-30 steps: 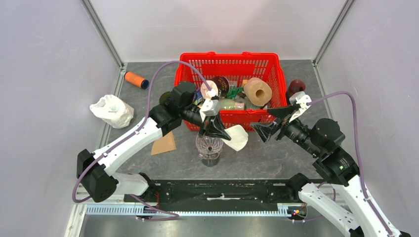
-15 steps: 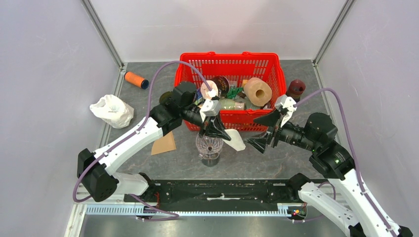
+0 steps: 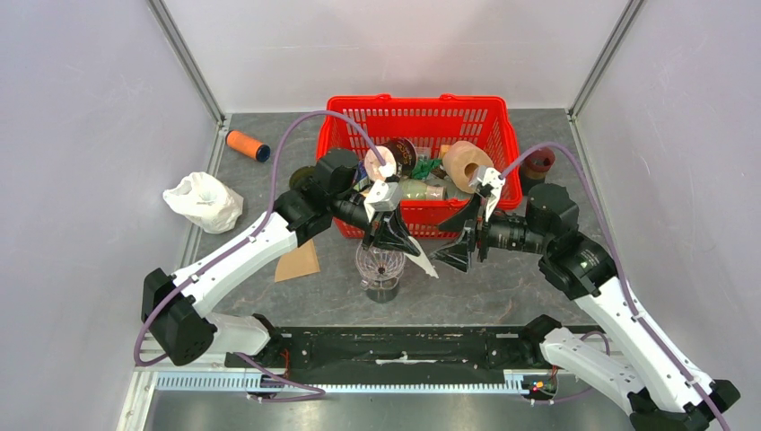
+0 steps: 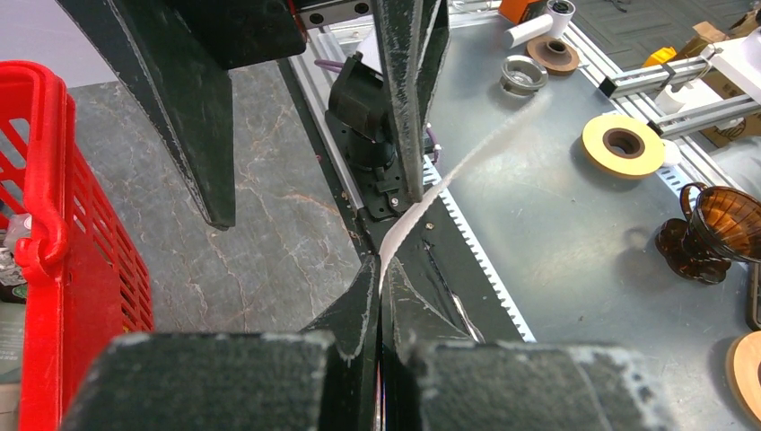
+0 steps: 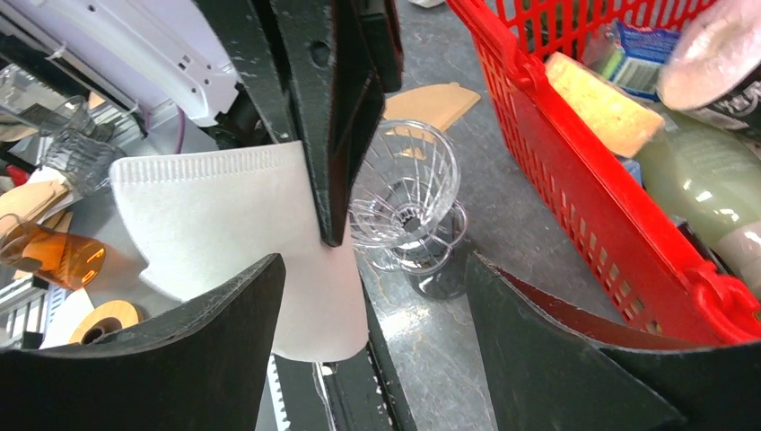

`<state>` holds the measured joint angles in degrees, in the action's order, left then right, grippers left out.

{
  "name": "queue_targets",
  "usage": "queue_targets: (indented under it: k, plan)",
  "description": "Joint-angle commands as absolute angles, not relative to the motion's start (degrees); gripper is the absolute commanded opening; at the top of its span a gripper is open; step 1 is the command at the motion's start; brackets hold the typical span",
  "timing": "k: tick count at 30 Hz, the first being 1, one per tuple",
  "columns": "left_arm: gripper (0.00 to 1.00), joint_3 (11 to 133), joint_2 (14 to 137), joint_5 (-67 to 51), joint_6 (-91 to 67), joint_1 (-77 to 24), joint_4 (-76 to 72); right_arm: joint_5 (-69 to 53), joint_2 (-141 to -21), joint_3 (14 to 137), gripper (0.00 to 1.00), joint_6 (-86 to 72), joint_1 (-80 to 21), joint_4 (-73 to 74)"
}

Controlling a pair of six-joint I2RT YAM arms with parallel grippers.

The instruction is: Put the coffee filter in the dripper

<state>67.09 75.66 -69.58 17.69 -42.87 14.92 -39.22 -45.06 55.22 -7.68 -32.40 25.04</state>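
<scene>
Only the lower corner of the coffee filter faces the gap of my open right gripper. Next, my right gripper moves over and pinches the coffee filter's loose side (image 5: 142, 224).
A white paper coffee filter (image 5: 215, 215) hangs in the air, pinched at one edge by my left gripper (image 3: 397, 241), which is shut on it. From above the filter (image 3: 422, 261) shows edge-on, just right of and above the clear glass dripper (image 3: 379, 268) standing on the table. In the left wrist view the filter (image 4: 432, 191) curves away from the closed fingertips (image 4: 368, 278). My right gripper (image 3: 451, 242) is open, close to the filter's free side, with the filter's lower corner just ahead of the gap between its fingers (image 5: 224, 332). The dripper (image 5: 408, 193) holds nothing.
A red basket (image 3: 417, 108) full of items stands just behind both grippers. A brown paper filter (image 3: 298, 260) lies left of the dripper. A white bag (image 3: 205, 201) and an orange spool (image 3: 248, 145) sit at the left, and a dark red object (image 3: 538, 162) sits right of the basket.
My right arm has swung left up to the filter and its jaws have narrowed slightly. The filter has turned from flat to edge-on. The left gripper has kept its place.
</scene>
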Motion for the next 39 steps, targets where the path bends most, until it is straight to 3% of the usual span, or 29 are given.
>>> queue_targets:
  k: [1, 20, 25, 30, 33, 39]
  plan:
    - [0.02, 68.6, 76.0, -71.1, 19.8, -42.9, 13.9, -45.7, -45.7, 56.7, 0.81, -9.2, -32.6, 19.0]
    - [0.02, 68.4, 77.0, -71.0, 12.4, -43.0, 5.2, -43.9, -52.4, 56.6, 0.73, -10.2, -33.8, 19.4]
    - [0.02, 68.4, 76.9, -70.8, 12.0, -43.0, 4.9, -42.5, -52.7, 57.1, 0.64, -9.7, -34.3, 21.2]
    - [0.02, 68.0, 76.5, -70.5, 11.3, -43.0, 4.3, -42.3, -52.0, 57.2, 0.63, -9.6, -34.3, 22.4]
    - [0.02, 68.0, 76.3, -70.5, 10.5, -43.0, 3.7, -41.1, -51.4, 57.3, 0.53, -10.3, -34.3, 22.0]
    - [0.02, 66.1, 75.9, -65.6, 3.0, -43.0, -2.5, -34.9, -49.6, 59.3, 0.66, -8.6, -34.4, 26.4]
